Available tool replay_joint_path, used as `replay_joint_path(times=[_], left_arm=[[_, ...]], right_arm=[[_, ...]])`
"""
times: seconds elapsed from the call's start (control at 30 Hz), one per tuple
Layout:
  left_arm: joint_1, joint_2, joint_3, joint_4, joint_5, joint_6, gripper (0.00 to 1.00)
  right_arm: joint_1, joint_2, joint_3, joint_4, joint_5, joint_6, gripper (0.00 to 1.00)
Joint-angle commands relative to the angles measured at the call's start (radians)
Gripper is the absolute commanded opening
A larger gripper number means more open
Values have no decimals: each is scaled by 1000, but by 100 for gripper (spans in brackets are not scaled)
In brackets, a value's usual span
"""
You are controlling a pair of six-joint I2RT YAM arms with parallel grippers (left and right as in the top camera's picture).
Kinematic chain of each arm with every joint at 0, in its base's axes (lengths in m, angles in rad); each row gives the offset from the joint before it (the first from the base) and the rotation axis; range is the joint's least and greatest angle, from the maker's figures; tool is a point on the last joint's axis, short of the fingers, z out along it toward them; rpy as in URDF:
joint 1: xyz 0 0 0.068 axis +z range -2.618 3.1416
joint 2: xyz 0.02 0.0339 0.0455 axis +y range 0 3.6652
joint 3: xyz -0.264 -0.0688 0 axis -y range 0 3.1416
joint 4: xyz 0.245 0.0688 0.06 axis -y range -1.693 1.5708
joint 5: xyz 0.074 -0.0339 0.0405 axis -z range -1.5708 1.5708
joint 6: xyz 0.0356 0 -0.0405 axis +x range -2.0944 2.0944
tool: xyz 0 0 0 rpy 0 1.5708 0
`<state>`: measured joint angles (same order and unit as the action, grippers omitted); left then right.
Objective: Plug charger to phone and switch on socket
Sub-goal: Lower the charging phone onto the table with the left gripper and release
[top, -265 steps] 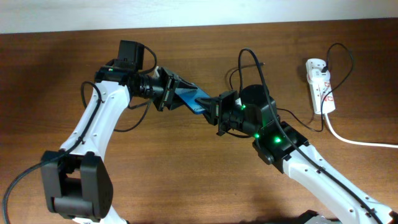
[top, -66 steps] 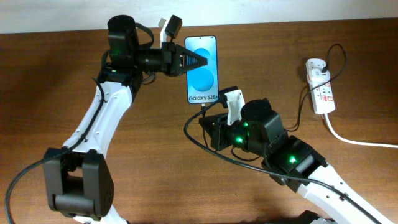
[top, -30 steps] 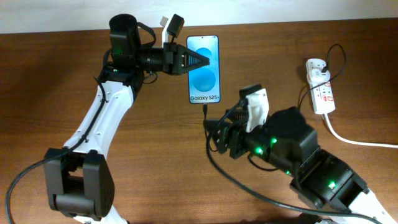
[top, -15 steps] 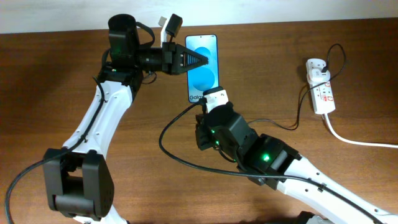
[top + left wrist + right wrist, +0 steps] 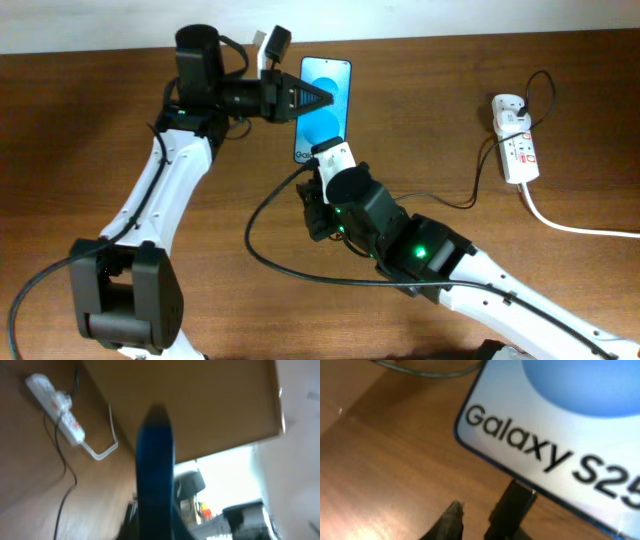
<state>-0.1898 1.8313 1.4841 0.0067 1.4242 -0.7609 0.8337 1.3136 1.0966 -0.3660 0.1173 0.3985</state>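
Next, I release the phone with my left gripper flat on the wooden table (image 5: 335, 189) beneath my right gripper.
The phone (image 5: 326, 84) has a bright blue screen and is held above the table, slightly tilted. My left gripper (image 5: 318, 99) is shut on its left edge. In the left wrist view the phone (image 5: 155, 470) shows edge-on and blurred. The right wrist view shows its screen (image 5: 555, 405) reading "Galaxy S25". The charger's black connector (image 5: 513, 504) touches the phone's bottom edge. My right gripper (image 5: 318, 195) is just below the phone. One finger (image 5: 452, 519) stands apart from the connector, and the other is hidden. The black cable (image 5: 262, 215) runs right to the white socket (image 5: 514, 135).
The socket's thick white cord (image 5: 575, 227) runs off the right edge of the wooden table (image 5: 90, 130). The socket also shows in the left wrist view (image 5: 56, 408). The black cable crosses the table under my right arm (image 5: 440, 260).
My right arm has shifted slightly left and closer to the phone's lower end. The phone has tilted a little in my left gripper. The cable loop has spread further left.
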Motion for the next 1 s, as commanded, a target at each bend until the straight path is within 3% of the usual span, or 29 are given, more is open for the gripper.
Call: replay_joint_path(times=[0.0, 0.1, 0.13, 0.17, 0.2, 0.33, 0.47, 0.6, 0.77, 0.97], left_arm=[[-45, 5, -44, -24, 72, 80, 0], [-29, 5, -44, -24, -113, -43, 0], [-31, 5, -44, -23, -194, -124, 0], [-48, 5, -43, -14, -274, -211, 0], [-96, 5, -42, 55, -320, -295, 0], [-278, 5, -39, 248, -403, -401, 0], [-329, 21, -40, 76, -420, -267, 0], [-243, 112, -40, -254, -536, -15, 0], [-187, 271, -40, -314, -536, 165, 0], [-187, 391, -40, -315, -593, 220, 0]], right_arm=[[-48, -50, 122, -38, 98, -24, 46], [-50, -126, 179, -248, 98, -24, 74], [-50, -157, 205, -312, 113, -25, 90], [-50, -218, 253, -407, 156, -24, 99], [-50, -279, 294, -479, 224, -24, 99], [-50, -475, 339, -558, 498, -24, 99], [-50, -600, 339, -589, 576, -24, 99], [-50, -605, 317, -607, 576, -23, 99], [-50, -534, 296, -607, 576, 10, 99], [-50, -395, 296, -612, 575, 10, 99]])
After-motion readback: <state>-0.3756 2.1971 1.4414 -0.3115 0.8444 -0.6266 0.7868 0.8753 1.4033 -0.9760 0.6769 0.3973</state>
